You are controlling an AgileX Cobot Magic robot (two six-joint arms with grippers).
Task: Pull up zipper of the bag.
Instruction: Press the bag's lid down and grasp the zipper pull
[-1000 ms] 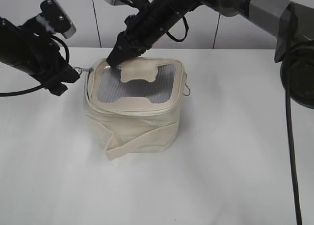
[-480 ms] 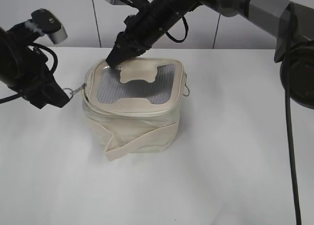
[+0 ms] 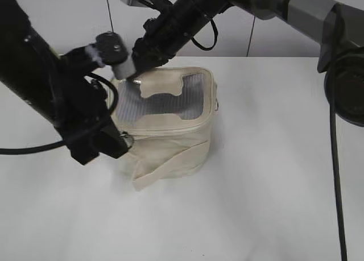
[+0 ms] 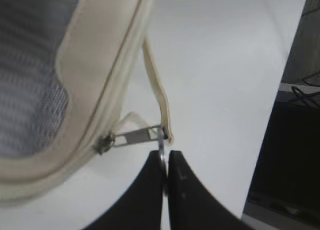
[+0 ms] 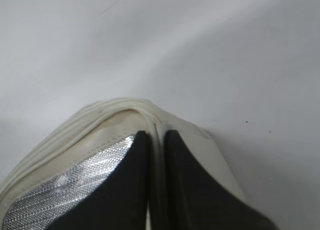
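Note:
My left gripper should release the silver ring pull against the bag's front, between the lid's edge (image 3: 149, 149) and the flat strap.
The cream boxy bag (image 3: 170, 139) stands mid-table, its lid showing the grey ribbed panel (image 3: 162, 104) and a cream patch. My left gripper (image 3: 124, 141) is at the bag's front-left corner, shut on a silver ring pull (image 4: 162, 145) of the zipper (image 4: 117, 84). The slider (image 4: 105, 143) sits at the lid's corner. My right gripper (image 3: 136, 73) is shut on the lid's cream edge (image 5: 156, 121) at the back-left corner. The second ring pull (image 3: 218, 104) hangs on the bag's right side. The flat strap (image 3: 170, 164) drapes across the front.
The bag sits on a white table (image 3: 273, 175). A grey wall (image 3: 85, 22) runs behind it. The left arm's black body and cable (image 3: 51, 102) fill the left side. The right arm (image 3: 273, 5) reaches in from the upper right.
My left gripper has swung from the bag's left side round to its front-left corner, drawing the ring pull and slider along the lid edge. The bag has shifted slightly right. The right gripper has held still.

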